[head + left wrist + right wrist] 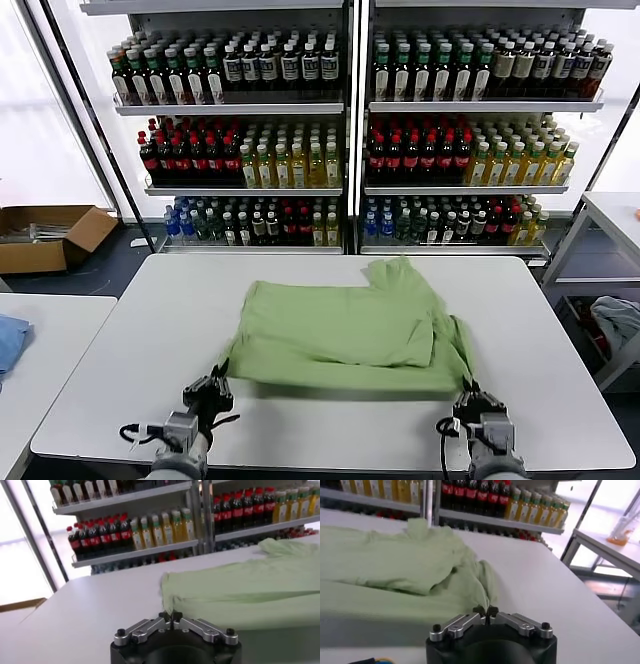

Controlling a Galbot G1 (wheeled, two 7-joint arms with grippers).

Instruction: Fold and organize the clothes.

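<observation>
A flap sticks out past the shirt's far edge, so I need to lay down the shirt's near edge; my left gripper takes the shirt's far corner [257,289] and my right gripper takes the flap.
A light green shirt [340,340] lies part-folded on the white table [120,380], one sleeve laid over its middle and its collar end toward the right. Its print and buttons are hidden. My left gripper [214,388] is at the shirt's near left corner, and in the left wrist view [170,615] it is shut on the cloth [240,595], which tapers into the fingertips. My right gripper [472,398] is at the near right corner, and in the right wrist view [485,611] it is shut on a bunched fold of the shirt [385,575].
Shelves of bottles [340,130] stand behind the table. A cardboard box [45,238] lies on the floor at the left. A side table with a blue cloth [8,340] is at the left; another white table [610,215] is at the right.
</observation>
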